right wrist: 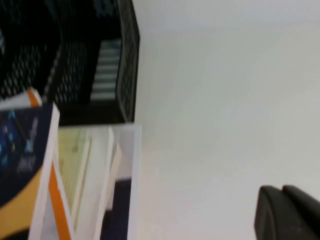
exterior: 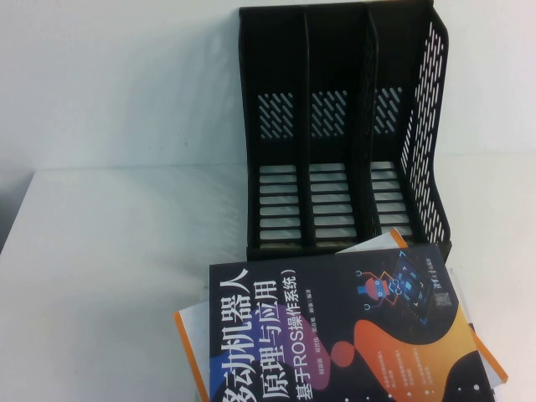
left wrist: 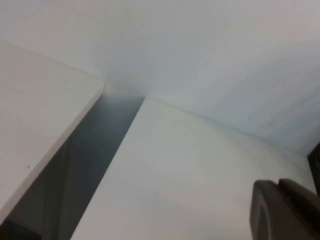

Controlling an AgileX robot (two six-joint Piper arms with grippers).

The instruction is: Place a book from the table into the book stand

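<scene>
Next, my left gripper grips the navy book on top of the stack on the edge [exterior: 211, 335] beside its white Chinese title.
The navy book [exterior: 335, 335] with a white Chinese title lies flat on the white table [exterior: 109, 251], at the front, on top of a stack. The black book stand [exterior: 343, 126] stands upright just behind it with three empty slots. In the right wrist view the book's corner [right wrist: 20, 150] lies next to the stand [right wrist: 90, 60]. My right gripper [right wrist: 281, 189] hangs shut and empty over bare table, off to the side of the stack. My left gripper [left wrist: 278, 184] is shut and empty over bare table near its left edge. Neither gripper shows in the high view.
A white book with an orange border [exterior: 188, 343] lies under the navy book, and its edge shows in the right wrist view [right wrist: 55, 200]. More pale books [right wrist: 95, 165] lie below it. A gap [left wrist: 95, 150] separates the table from a neighbouring surface on the left.
</scene>
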